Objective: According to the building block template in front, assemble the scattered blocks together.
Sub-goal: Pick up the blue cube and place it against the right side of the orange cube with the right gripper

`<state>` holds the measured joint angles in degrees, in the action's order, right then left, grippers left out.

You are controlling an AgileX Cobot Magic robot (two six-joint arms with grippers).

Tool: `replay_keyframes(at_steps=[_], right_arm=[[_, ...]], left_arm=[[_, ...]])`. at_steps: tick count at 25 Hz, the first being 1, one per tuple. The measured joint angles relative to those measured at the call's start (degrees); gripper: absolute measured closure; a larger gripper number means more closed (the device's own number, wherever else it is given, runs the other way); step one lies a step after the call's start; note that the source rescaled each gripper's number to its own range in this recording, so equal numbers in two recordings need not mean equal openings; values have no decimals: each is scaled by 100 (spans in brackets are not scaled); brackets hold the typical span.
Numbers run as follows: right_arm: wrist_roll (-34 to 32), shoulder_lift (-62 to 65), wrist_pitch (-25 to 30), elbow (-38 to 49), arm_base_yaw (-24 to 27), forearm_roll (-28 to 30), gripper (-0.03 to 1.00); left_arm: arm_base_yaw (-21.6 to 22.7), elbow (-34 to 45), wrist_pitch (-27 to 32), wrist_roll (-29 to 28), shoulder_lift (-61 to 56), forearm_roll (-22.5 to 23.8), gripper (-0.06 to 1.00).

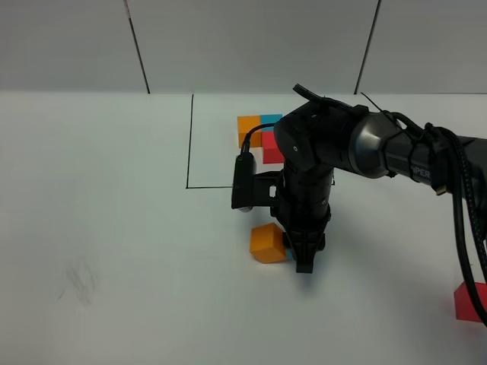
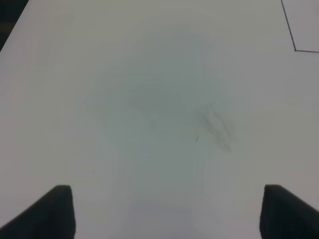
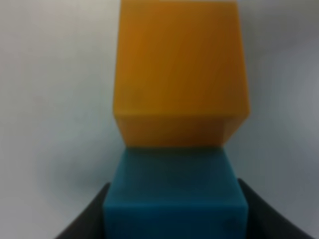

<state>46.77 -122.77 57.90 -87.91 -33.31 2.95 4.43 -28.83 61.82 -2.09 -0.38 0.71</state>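
Observation:
Next, my right gripper lets go of the cyan-blue cube on the white table, where it is to sit flush (image 1: 291, 244) (image 3: 175, 186) against the scattered orange cube.
The building block template (image 1: 259, 133) is an orange, cyan-blue and red cluster inside a thin black outline at the back. My right gripper (image 1: 299, 257) reaches across the middle and points down at the table. In the right wrist view its fingers (image 3: 89, 216) press both sides of the scattered cyan-blue cube (image 3: 174, 191), which touches the scattered orange cube (image 3: 179, 74). The orange cube (image 1: 267, 242) lies left of the gripper; only a sliver of the cyan-blue cube (image 1: 288, 253) shows. The scattered red cube (image 1: 469, 302) sits at the far right edge. My left gripper (image 2: 164, 214) is open and empty over bare table.
The right arm's dark body (image 1: 327, 152) covers part of the template's frame. Cables (image 1: 464, 205) hang along the right side. A corner of the black outline (image 2: 295, 50) shows in the left wrist view. A faint smudge (image 1: 80, 283) marks the white table at the left.

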Motion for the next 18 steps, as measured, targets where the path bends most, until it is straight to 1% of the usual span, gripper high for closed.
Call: replay_keyframes(at_steps=[4, 9, 12, 18], right_arm=[[0, -128, -34, 0, 7, 11, 77], [32, -206, -268, 0, 7, 15, 77], [131, -238, -382, -2, 7, 17, 77], [500, -299, -435, -2, 7, -73, 77]], left_arm=[[0, 0, 0, 0, 0, 0, 29], [0, 0, 0, 0, 0, 0, 29], [0, 0, 0, 0, 0, 0, 29], [0, 0, 0, 0, 0, 0, 29]])
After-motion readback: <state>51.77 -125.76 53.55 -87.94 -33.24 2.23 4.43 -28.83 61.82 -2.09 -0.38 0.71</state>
